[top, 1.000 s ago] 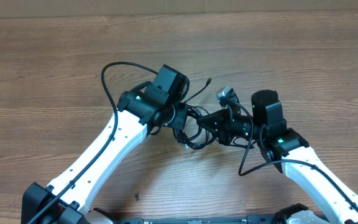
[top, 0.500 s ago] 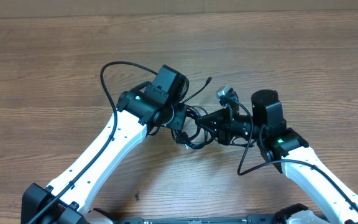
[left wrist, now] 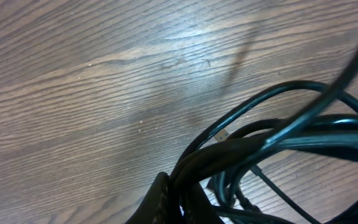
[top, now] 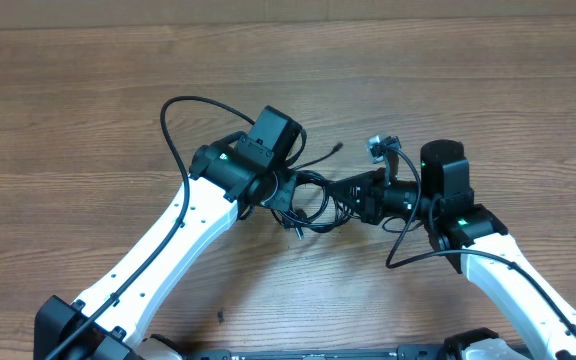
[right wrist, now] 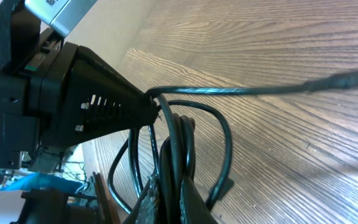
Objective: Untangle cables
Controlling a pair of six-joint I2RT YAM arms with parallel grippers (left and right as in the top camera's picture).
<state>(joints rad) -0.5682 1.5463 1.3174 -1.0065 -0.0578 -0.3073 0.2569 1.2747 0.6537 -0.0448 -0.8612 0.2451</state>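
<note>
Next, my left gripper lets go of the strands on the wooden table (top: 288,206) just under its fingers, farther outward than the dark speck.
The cables (top: 316,200) are a small knot of thin black loops above the wooden table (top: 88,80), strung between my two grippers. One free plug end (top: 337,149) pokes up and to the right. My left gripper (top: 286,192) is shut on the left side of the bundle; its wrist view shows several strands (left wrist: 278,140) pinched between the left gripper (left wrist: 180,200) tips. My right gripper (top: 353,197) is shut on the right side, where the right gripper (right wrist: 169,200) clamps several parallel cords (right wrist: 179,140). The left arm's head (right wrist: 73,87) looms close behind.
The left arm's own thick wire (top: 180,112) arches over the table to the upper left, and the right arm's wire (top: 400,255) loops below its wrist. A small dark speck (top: 219,316) lies near the front. The table's far edge (top: 288,20) runs along the top.
My right arm has shifted to the right and slightly up, drawing the bundle out longer between the two grippers. The left arm has barely moved.
</note>
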